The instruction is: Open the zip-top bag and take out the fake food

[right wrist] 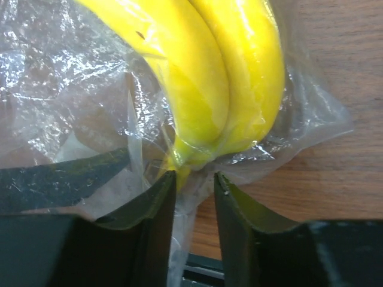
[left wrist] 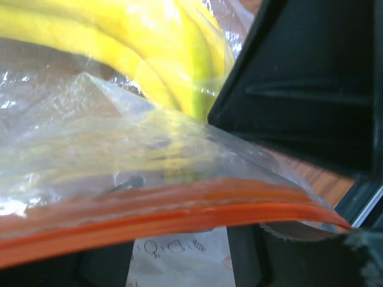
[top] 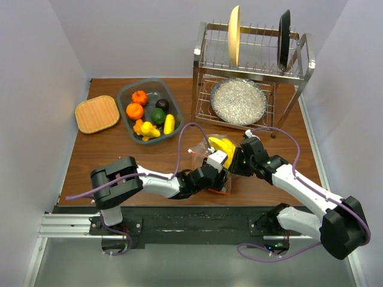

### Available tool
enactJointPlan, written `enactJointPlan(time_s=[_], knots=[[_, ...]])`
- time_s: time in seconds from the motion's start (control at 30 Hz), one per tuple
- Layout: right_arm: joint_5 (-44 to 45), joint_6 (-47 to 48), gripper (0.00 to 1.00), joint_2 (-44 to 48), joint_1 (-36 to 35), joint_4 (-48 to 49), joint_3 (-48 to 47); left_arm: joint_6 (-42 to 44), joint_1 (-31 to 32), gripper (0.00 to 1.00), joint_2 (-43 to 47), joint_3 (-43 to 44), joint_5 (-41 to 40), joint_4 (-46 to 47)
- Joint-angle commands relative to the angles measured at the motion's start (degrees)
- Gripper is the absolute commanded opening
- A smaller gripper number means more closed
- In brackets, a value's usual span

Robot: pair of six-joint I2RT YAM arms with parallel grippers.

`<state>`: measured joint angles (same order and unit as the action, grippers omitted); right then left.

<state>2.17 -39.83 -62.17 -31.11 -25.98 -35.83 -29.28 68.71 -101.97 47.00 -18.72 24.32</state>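
My left gripper has only the bag's printed plastic between its fingers, so next I open it, reach deeper and take the banana bunch's stem (left wrist: 181, 167).
The zip-top bag (top: 200, 154) lies on the wooden table between both grippers, with a yellow banana bunch (top: 222, 144) inside it. Its orange-red zip strip (left wrist: 179, 218) runs across the left wrist view, just above my left gripper (left wrist: 179, 263). That gripper stands open with the bag's printed plastic between its fingers. My right gripper (right wrist: 195, 182) is open by a narrow gap around the bag's corner (right wrist: 185, 233), right at the banana bunch's (right wrist: 215, 78) stem. Its left finger (right wrist: 155, 203) touches the stem end through the plastic.
A grey tub (top: 127, 91) at the back left holds several fake fruits and vegetables (top: 134, 110). A woven square mat (top: 97, 113) lies left of it. The dish rack (top: 251, 66) at the back right carries upright plates and a glittery silver plate (top: 238, 100).
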Motion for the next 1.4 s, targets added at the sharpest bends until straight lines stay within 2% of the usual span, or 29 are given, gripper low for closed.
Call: enactJointPlan(time_s=[0.0, 0.13, 0.5, 0.6, 0.63, 0.7, 0.8, 0.93, 1.07, 1.37], knots=[[2.22, 2.48, 0.40, 1.09, -0.26, -1.97, -2.75, 3.61, 0.29, 0.58, 3.18, -3.84, -0.36, 6.70], [0.56, 2.57, 0.40, 1.70, -0.53, -1.71, -2.22, 3.52, 0.29, 0.49, 3.27, -4.37, 1.13, 7.94], [-0.07, 1.78, 0.40, -0.23, -1.14, 1.54, -1.34, 3.79, 0.29, 0.47, 2.75, -7.01, 4.74, 15.85], [0.63, 2.04, 0.32, -0.84, -1.14, 1.81, -1.87, 3.70, 0.29, 0.47, 2.48, -7.54, 5.36, 16.73], [1.07, 2.22, 0.24, -0.76, -1.14, 1.72, -2.31, 3.70, 0.29, 0.47, 2.31, -7.54, 5.36, 16.64], [2.74, 3.00, 0.17, -0.32, -1.14, 0.49, -2.92, 3.53, 0.29, 0.47, 2.13, -7.63, 5.27, 16.55], [4.76, 4.32, 0.00, 0.47, -1.05, -2.32, -4.94, 3.26, 0.29, 0.46, 2.04, -8.15, 5.10, 16.90], [7.31, 5.38, 0.00, 2.93, -1.05, -5.74, -7.05, 3.00, 0.29, 0.45, 1.69, -8.07, 4.66, 16.82], [6.27, 5.47, 0.00, 3.81, -1.14, -6.81, -6.80, 2.82, 0.20, 0.45, 1.51, -8.07, 4.48, 17.25], [7.14, 5.03, 0.00, 5.13, -1.05, -7.77, -4.24, 3.52, 0.29, 0.65, -0.42, -4.82, 5.80, 18.22]])
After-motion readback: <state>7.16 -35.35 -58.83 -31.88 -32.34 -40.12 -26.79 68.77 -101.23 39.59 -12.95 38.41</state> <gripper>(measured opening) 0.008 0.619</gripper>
